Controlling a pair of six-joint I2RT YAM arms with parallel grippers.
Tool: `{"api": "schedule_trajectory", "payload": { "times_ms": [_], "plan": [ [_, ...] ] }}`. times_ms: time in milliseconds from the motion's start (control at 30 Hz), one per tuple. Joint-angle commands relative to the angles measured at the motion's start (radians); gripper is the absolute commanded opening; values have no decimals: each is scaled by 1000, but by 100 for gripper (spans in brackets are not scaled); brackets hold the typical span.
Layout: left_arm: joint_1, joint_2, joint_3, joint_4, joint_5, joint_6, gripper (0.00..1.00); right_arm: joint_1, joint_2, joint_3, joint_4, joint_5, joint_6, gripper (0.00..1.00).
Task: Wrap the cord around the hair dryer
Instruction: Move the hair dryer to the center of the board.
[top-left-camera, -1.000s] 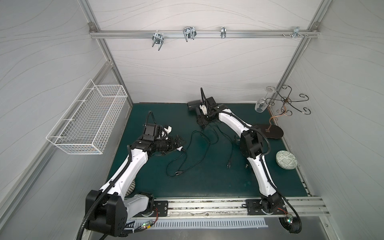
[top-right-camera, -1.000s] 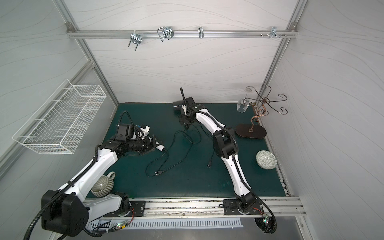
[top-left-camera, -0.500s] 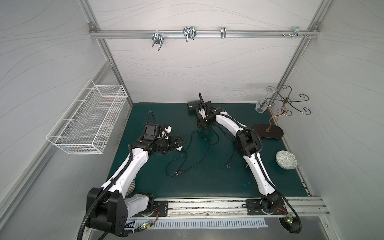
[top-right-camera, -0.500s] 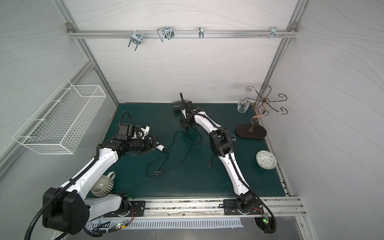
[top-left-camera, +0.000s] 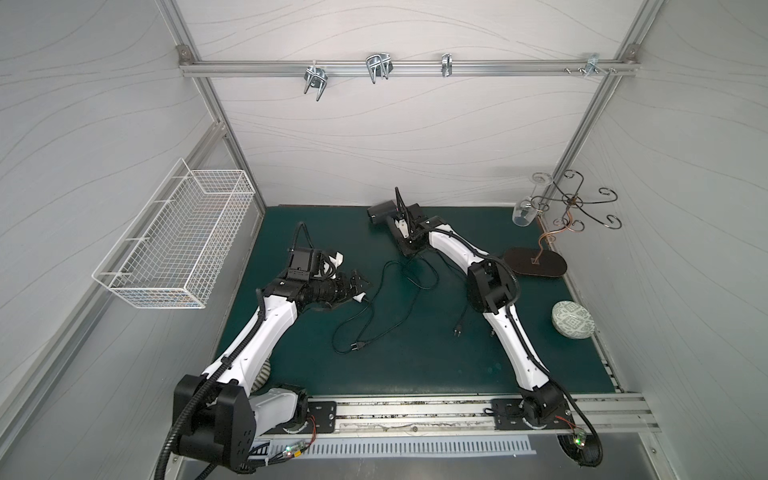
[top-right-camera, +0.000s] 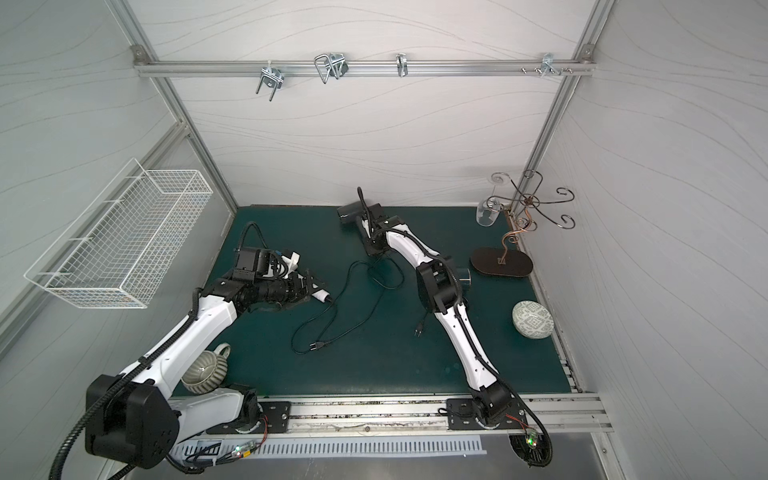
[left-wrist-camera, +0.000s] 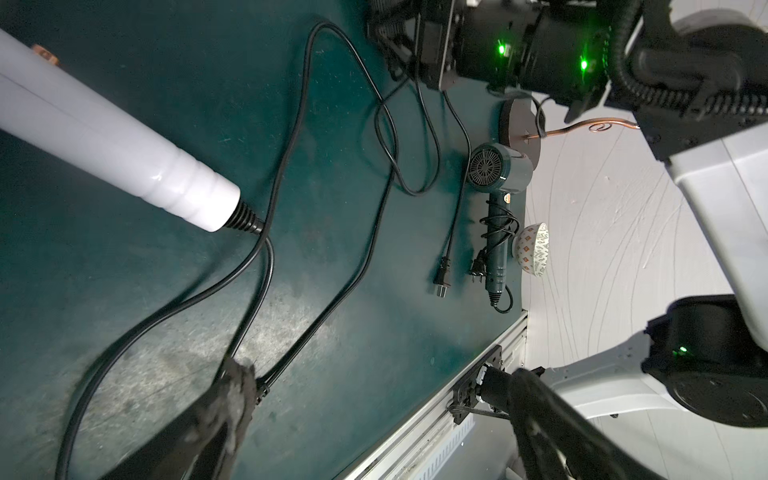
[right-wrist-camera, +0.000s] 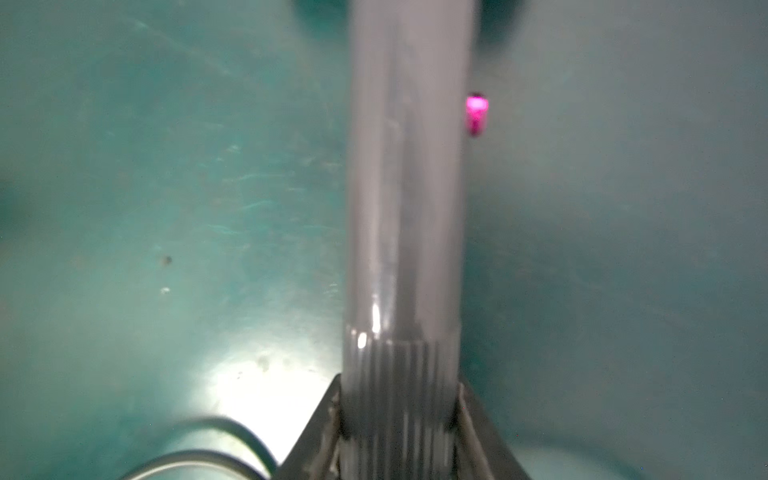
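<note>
The black hair dryer is held in my right gripper by its ribbed end, far from the head, so I should take the smooth handle higher up (right-wrist-camera: 408, 208) before I lift it.
A black hair dryer (top-left-camera: 381, 211) (top-right-camera: 348, 215) lies at the back of the green mat. My right gripper (top-left-camera: 406, 237) (top-right-camera: 371, 239) is shut on its handle (right-wrist-camera: 407, 208), with a jaw pressed against each side of the ribbed end. Its black cord (top-left-camera: 419, 274) (right-wrist-camera: 199, 449) trails loose over the mat to a plug (top-left-camera: 458, 330). My left gripper (top-left-camera: 353, 286) (left-wrist-camera: 386, 395) stands open low over the mat, above a white hair dryer's handle (left-wrist-camera: 104, 137). Its fingers (left-wrist-camera: 232, 395) are clear of that dryer's cord (left-wrist-camera: 266, 266).
A dark green hair dryer (left-wrist-camera: 498, 170) with its cord wound round the handle lies by the right arm. A patterned bowl (top-left-camera: 573, 322), a glass stand (top-left-camera: 536, 262) and a glass (top-left-camera: 523, 212) are at the right. A wire basket (top-left-camera: 174, 245) hangs left. A ribbed mug (top-right-camera: 205, 372) is front left.
My right gripper has come down on the black hair dryer and closed its jaws on the handle. The left arm has hardly moved.
</note>
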Motion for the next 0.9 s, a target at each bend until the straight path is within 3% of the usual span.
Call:
{"api": "schedule_trajectory", "payload": {
  "times_ms": [0, 367, 500, 633, 767, 867],
  "plan": [
    [4, 10, 46, 7, -8, 19, 98, 11, -44, -105, -42, 32, -23, 23],
    [4, 13, 41, 40, 12, 3, 98, -19, -402, -676, -35, 55, 7, 18],
    [4, 19, 46, 42, 19, 8, 98, -32, -496, -796, -60, 5, 19, 28],
    [4, 21, 42, 49, 30, 8, 98, -32, -499, -771, -75, -15, 7, 52],
    [4, 20, 46, 42, 37, 12, 98, -36, -432, -633, -107, -9, -8, 64],
    [4, 14, 55, 25, 34, 21, 98, -40, -379, -529, -115, -9, -10, 67]
  ]
}}
